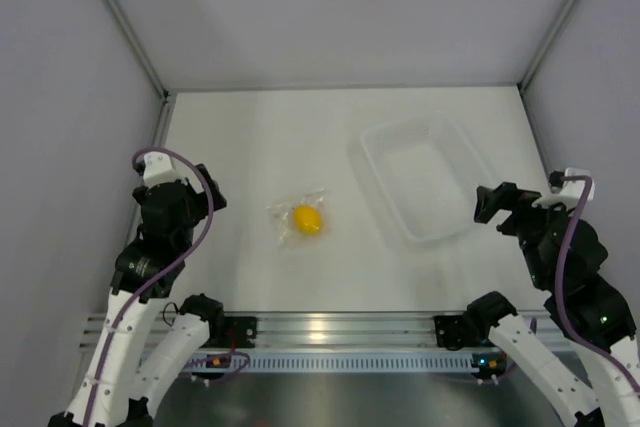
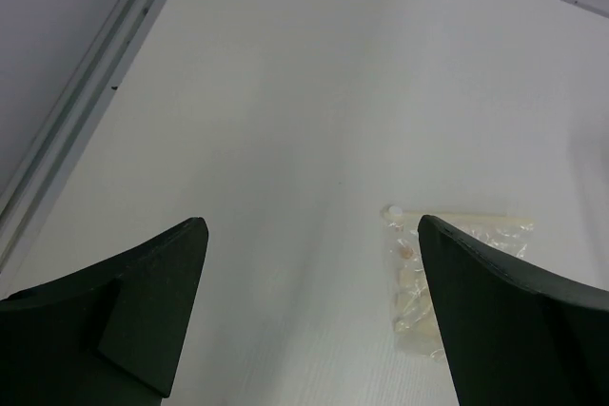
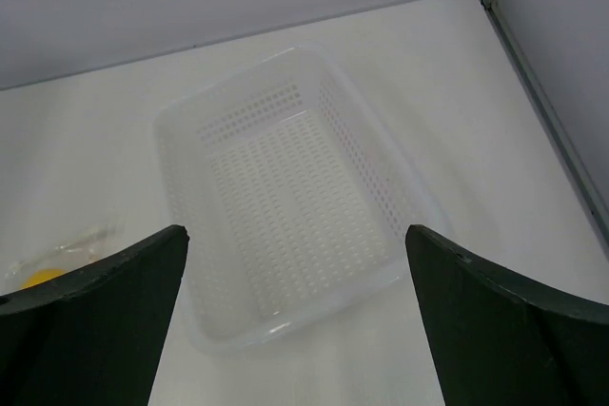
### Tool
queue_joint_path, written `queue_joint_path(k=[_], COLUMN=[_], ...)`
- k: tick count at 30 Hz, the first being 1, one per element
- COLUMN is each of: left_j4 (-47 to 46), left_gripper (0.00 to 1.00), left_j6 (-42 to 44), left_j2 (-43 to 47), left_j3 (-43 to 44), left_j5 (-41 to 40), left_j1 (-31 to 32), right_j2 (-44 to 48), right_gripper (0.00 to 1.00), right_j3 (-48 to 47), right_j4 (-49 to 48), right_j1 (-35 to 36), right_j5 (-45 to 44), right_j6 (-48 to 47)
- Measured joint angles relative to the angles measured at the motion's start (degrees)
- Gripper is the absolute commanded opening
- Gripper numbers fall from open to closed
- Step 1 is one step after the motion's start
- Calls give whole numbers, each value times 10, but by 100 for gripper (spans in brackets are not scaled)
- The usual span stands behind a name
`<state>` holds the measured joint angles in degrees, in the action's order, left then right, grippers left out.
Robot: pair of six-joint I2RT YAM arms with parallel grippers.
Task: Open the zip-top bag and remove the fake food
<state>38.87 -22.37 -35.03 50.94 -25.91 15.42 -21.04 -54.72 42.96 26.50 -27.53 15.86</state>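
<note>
The zip-top bag has a clear side (image 1: 283,215) (image 2: 410,260) just below the zip's white slider and beside the fake food. My left gripper closes there next.
The zip-top bag (image 1: 286,209) lies flat on the white table a little left of centre, with the fake food (image 1: 306,219), a small yellow oval, inside it. My left gripper (image 1: 203,190) hangs open to the bag's left, well apart from it. In the left wrist view the gripper (image 2: 312,225) is empty and the crinkly bag (image 2: 417,278) shows partly behind the right finger. My right gripper (image 1: 489,204) is open on the near right side of the tray. Its wrist view shows the gripper (image 3: 296,232) empty, with the bag (image 3: 84,241) and the fake food (image 3: 40,279) at the left edge.
A rigid clear perforated tray (image 1: 372,161) sits at a slant on the right half of the table, with its near rim (image 3: 285,322) just ahead of the right fingers. Grey walls enclose the table on three sides. A metal rail (image 1: 330,329) runs along the near edge.
</note>
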Motion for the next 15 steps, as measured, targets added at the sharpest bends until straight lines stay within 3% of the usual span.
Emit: queue_joint_path(k=[8,15], left_j4=[0,-24], left_gripper=[98,98], left_j6=[-6,-110], left_j2=[-11,-70], left_j3=[0,-21], left_j5=[26,123], left_j1=[0,0], right_j2=[-9,-22], right_gripper=[99,99], right_j3=[27,38], right_j4=[-5,-12], right_j1=[0,0], right_j5=[22,67], right_j6=[-3,-10])
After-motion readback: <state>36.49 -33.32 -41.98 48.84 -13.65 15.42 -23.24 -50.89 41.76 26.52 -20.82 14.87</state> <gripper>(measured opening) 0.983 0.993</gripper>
